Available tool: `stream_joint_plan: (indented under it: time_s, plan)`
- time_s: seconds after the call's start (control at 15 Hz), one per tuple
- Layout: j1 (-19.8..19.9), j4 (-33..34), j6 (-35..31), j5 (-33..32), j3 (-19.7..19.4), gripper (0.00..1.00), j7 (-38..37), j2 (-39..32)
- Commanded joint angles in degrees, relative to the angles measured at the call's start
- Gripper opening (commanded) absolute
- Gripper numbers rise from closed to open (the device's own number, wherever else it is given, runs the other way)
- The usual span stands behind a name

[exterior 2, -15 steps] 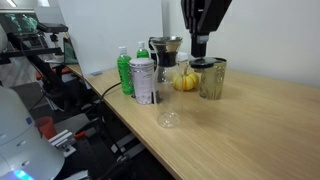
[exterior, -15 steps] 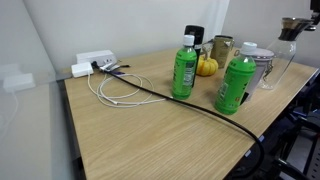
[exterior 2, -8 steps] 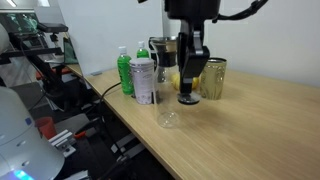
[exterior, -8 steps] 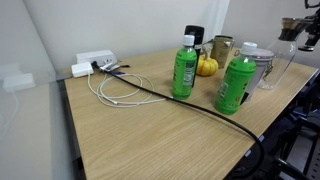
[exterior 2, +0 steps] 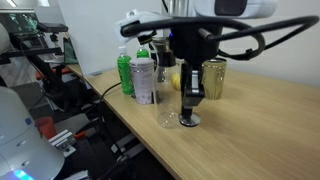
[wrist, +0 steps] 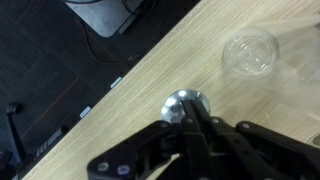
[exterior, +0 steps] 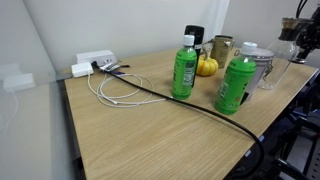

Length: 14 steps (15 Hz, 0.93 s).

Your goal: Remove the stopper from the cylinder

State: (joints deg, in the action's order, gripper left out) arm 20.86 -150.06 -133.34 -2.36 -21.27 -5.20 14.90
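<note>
My gripper should release the stopper on the bare wooden tabletop (exterior: pixel 284 76) (wrist: pixel 182 109) next to the clear cylinder.
The cylinder (exterior 2: pixel 168 106) is a clear glass vessel standing open near the table's front edge; it also shows in an exterior view (exterior: pixel 281 58) and from above in the wrist view (wrist: pixel 250 52). My gripper (exterior 2: pixel 191 108) is shut on the stopper (exterior 2: pixel 190 119), a small dark piece with a shiny end. I hold it low, at or just above the tabletop, right beside the cylinder and clear of its mouth. In the wrist view the stopper (wrist: pixel 185 105) shows as a shiny round disc between my fingers (wrist: pixel 190 120). In an exterior view my gripper (exterior: pixel 305 30) is at the right edge.
Two green bottles (exterior: pixel 184 68) (exterior: pixel 237 84), a metal canister (exterior 2: pixel 143 80), a yellow fruit-like object (exterior 2: pixel 185 78) and a brass cup (exterior 2: pixel 212 78) stand behind the cylinder. A white power strip (exterior: pixel 95 62) and cables (exterior: pixel 150 92) lie on the wooden table (exterior: pixel 150 130).
My gripper has come down with the stopper from high above the table to the tabletop beside the cylinder. The cylinder has stayed in place.
</note>
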Motion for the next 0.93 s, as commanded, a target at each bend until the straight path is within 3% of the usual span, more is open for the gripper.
stream_joint_plan:
  time_s: [0.0, 0.87]
  plan:
    - [0.3, 0.7, -3.9, 3.8, -0.6, 0.01, 0.8, -4.7]
    - [0.3, 7.4, -6.0, 14.1, -0.3, 0.01, 4.1, -19.4]
